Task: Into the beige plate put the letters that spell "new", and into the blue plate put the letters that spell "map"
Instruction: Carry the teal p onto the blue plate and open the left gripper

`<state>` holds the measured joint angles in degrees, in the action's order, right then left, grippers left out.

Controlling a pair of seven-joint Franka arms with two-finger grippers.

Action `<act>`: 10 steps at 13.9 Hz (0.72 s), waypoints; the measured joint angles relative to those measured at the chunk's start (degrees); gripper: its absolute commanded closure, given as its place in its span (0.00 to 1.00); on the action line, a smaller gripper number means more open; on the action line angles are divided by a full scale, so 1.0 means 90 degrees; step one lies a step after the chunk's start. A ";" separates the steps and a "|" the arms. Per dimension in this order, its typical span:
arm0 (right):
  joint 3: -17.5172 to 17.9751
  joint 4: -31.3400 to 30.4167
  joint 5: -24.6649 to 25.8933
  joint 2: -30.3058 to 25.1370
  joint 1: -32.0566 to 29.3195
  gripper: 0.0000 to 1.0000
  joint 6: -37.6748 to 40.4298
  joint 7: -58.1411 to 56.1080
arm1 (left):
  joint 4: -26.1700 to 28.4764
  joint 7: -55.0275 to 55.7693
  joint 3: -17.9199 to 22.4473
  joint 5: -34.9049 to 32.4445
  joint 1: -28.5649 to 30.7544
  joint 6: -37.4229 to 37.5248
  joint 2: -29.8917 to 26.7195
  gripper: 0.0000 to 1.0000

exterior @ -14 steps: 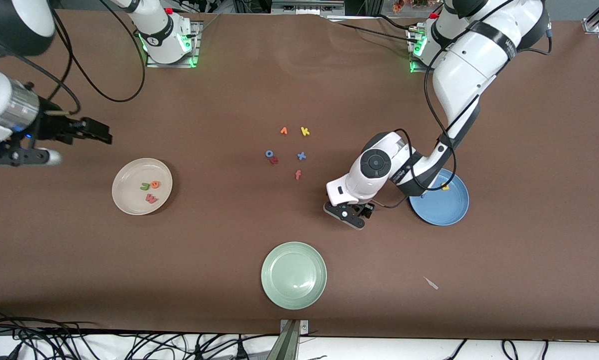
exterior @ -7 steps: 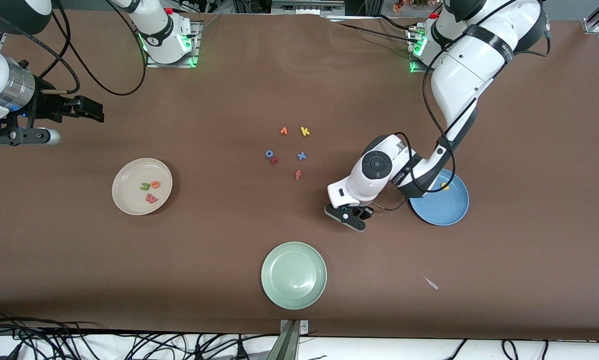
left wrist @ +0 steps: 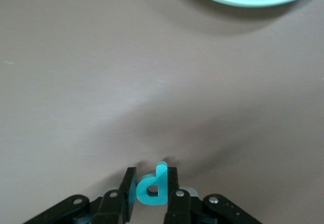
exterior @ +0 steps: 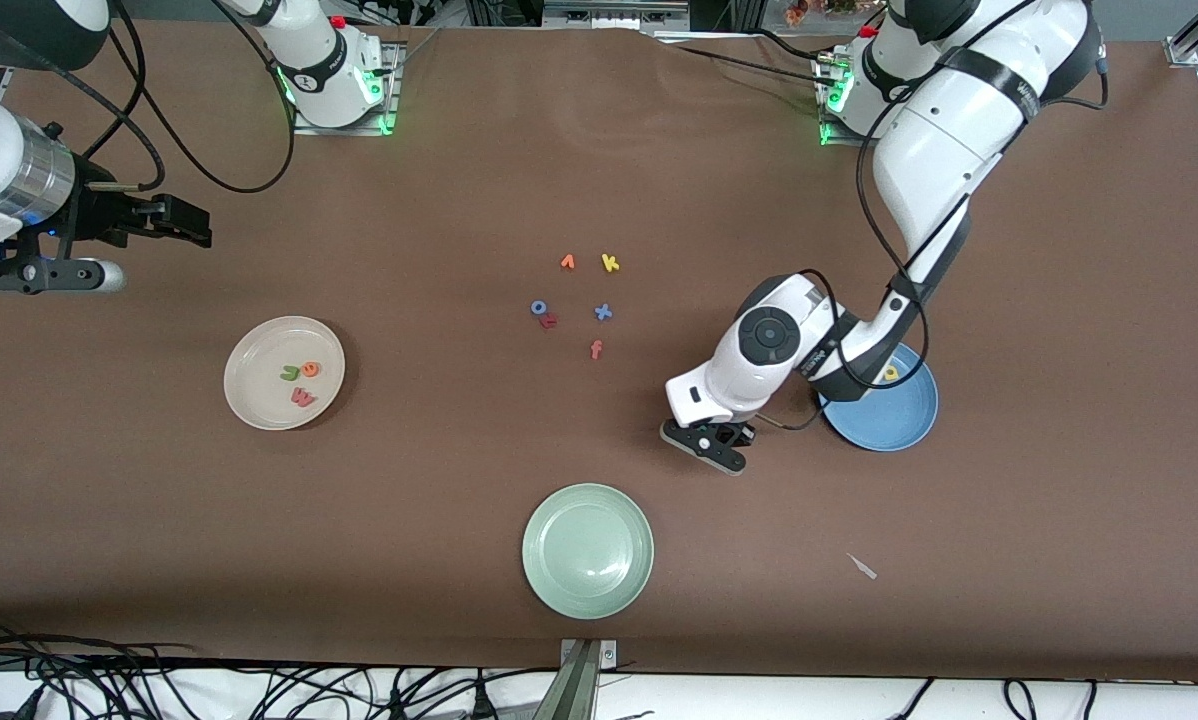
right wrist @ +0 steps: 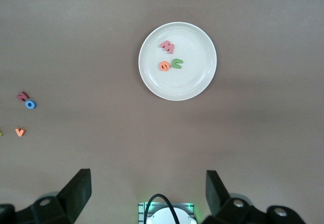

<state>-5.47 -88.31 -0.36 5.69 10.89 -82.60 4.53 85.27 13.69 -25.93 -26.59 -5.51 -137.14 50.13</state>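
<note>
Next, my left gripper releases the teal p near the middle of the blue plate (exterior: 898, 398), so that it ends up beside the yellow a.
My left gripper (exterior: 719, 442) is low over the table, between the pale green plate and the blue plate (exterior: 894, 425). It is shut on the teal p (left wrist: 152, 188), which stands upright between the fingers of my left gripper (left wrist: 152, 177). A yellow a (exterior: 890, 373) lies in the blue plate, partly under the left arm. The beige plate (exterior: 249, 405) holds the green n (exterior: 289, 373), orange e (exterior: 310, 369) and pinkish-red w (exterior: 303, 397). My right gripper (exterior: 181, 220) waits open, high over the right arm's end of the table, looking down on the beige plate (right wrist: 197, 82).
A pale green plate (exterior: 587, 550) sits nearest the front camera. Mid-table lie loose letters: an orange one (exterior: 567, 262), yellow k (exterior: 610, 263), blue o (exterior: 538, 307) touching a red letter (exterior: 549, 320), blue x (exterior: 603, 312), orange-red f (exterior: 596, 349). A pale scrap (exterior: 863, 566) lies near the front edge.
The left gripper has shut on the teal p and shifted slightly toward the blue plate. The right gripper drew away from the beige plate, then stayed still.
</note>
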 measured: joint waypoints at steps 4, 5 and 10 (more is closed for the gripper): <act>-0.0007 0.0003 0.0000 0.0002 -0.0004 0.00 -0.0002 0.0005 | -0.0028 -0.1115 -0.0274 0.0000 0.0751 0.1218 -0.0458 1.00; -0.0012 0.0003 0.0001 0.0002 -0.0007 0.00 -0.0007 0.0005 | -0.0028 -0.1556 -0.0440 0.0000 0.1078 0.1629 -0.0552 1.00; -0.0159 0.0003 0.0003 0.0009 -0.0019 0.00 -0.0038 0.0005 | 0.0484 -0.2729 -0.1187 0.0000 0.2719 0.2844 -0.0683 0.97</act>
<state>-6.90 -88.28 -0.33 5.76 10.72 -82.94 4.58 89.63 -10.86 -36.61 -26.59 18.96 -111.55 43.98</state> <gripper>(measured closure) 0.000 0.718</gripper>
